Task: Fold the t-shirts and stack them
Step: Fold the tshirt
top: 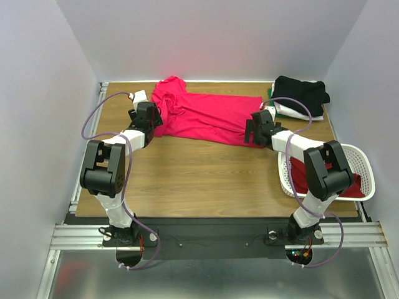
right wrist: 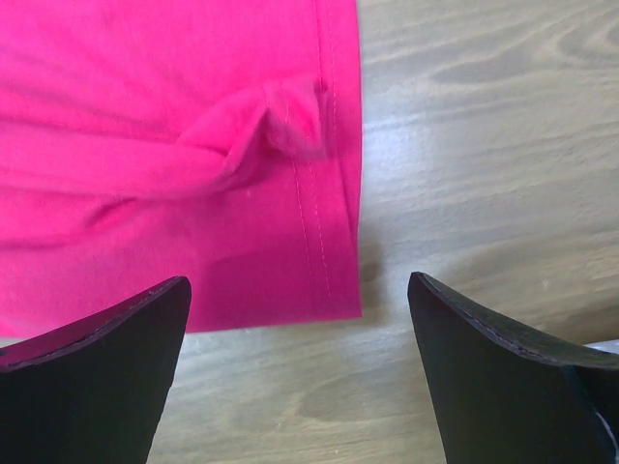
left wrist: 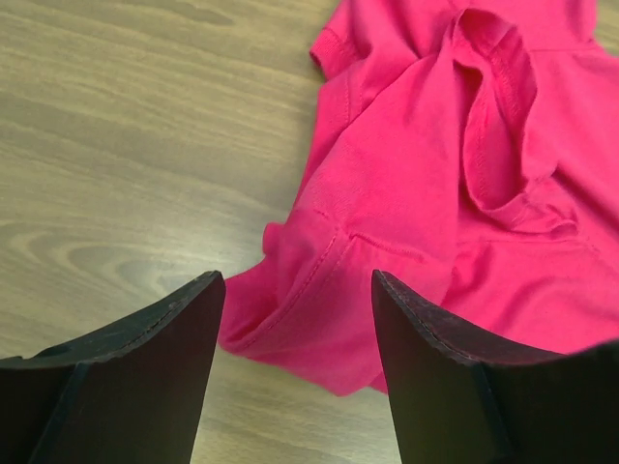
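Note:
The sleeve of the t-shirt lies crumpled, so the robot's right gripper will pinch the t-shirt's hem corner (right wrist: 327, 292) and keep it still while the left gripper pulls the sleeve out.
A bright pink-red t-shirt (top: 206, 115) lies spread along the back of the table, its collar end bunched at the left. My left gripper (top: 156, 123) hangs open over that end. In the left wrist view a sleeve of the t-shirt (left wrist: 426, 193) lies loose between and beyond the gripper (left wrist: 298, 290). My right gripper (top: 250, 133) is open at the shirt's right hem. The right wrist view shows the hem corner of the t-shirt (right wrist: 193, 164) flat on the wood just ahead of the gripper (right wrist: 300, 288), with nothing held. A darker red t-shirt (top: 300, 177) lies in the basket.
A folded stack sits at the back right, a black t-shirt (top: 302, 93) on top of a white one (top: 293, 113), with a green edge (top: 270, 93) showing. The white perforated basket (top: 366, 163) stands at the right edge. Grey walls close in three sides.

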